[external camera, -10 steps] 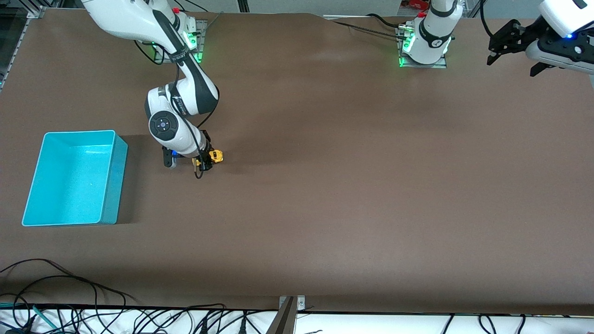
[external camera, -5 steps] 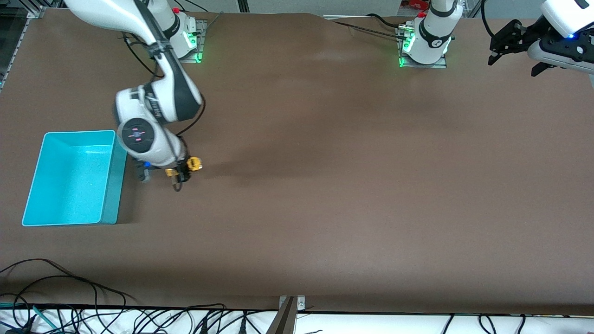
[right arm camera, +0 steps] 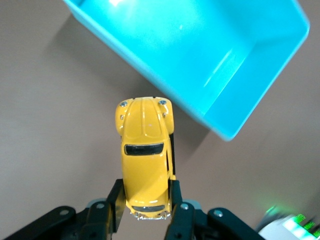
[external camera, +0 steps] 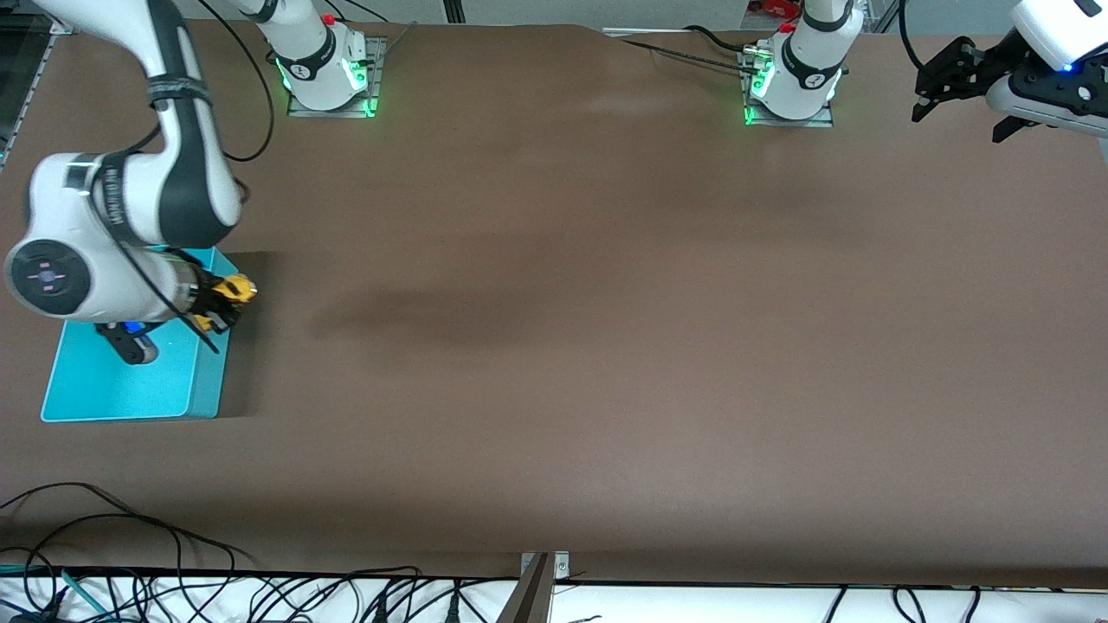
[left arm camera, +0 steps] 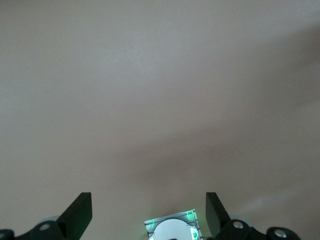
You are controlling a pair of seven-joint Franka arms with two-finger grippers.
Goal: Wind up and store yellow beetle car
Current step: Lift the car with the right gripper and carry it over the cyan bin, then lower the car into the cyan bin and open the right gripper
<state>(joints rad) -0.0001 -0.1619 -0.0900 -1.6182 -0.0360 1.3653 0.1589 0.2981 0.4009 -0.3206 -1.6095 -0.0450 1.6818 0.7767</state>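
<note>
My right gripper is going to set the yellow beetle car down on the turquoise bin's bottom near its table-middle side (external camera: pixel 168 307) (right arm camera: pixel 182 57).
The yellow beetle car (external camera: pixel 234 290) (right arm camera: pixel 145 155) is up in the air with my right gripper (external camera: pixel 216 305) (right arm camera: pixel 146 197) shut on its rear sides. It hangs over the wall of the turquoise bin (external camera: pixel 130 389) that faces the table's middle. In the right wrist view the car's nose points at the bin's rim (right arm camera: pixel 165 90), and the bin's inside shows bare. My left gripper (external camera: pixel 939 82) (left arm camera: pixel 147 202) waits open and holds nothing, raised over the table's corner at the left arm's end.
The bin stands at the right arm's end of the brown table. The arm bases (external camera: pixel 325 73) (external camera: pixel 792 82) are bolted along the table's top edge. Loose cables (external camera: pixel 173 588) lie below the table's front edge.
My right arm has carried the car from over the open table to over the bin's wall, and raised it. The left arm has not moved.
</note>
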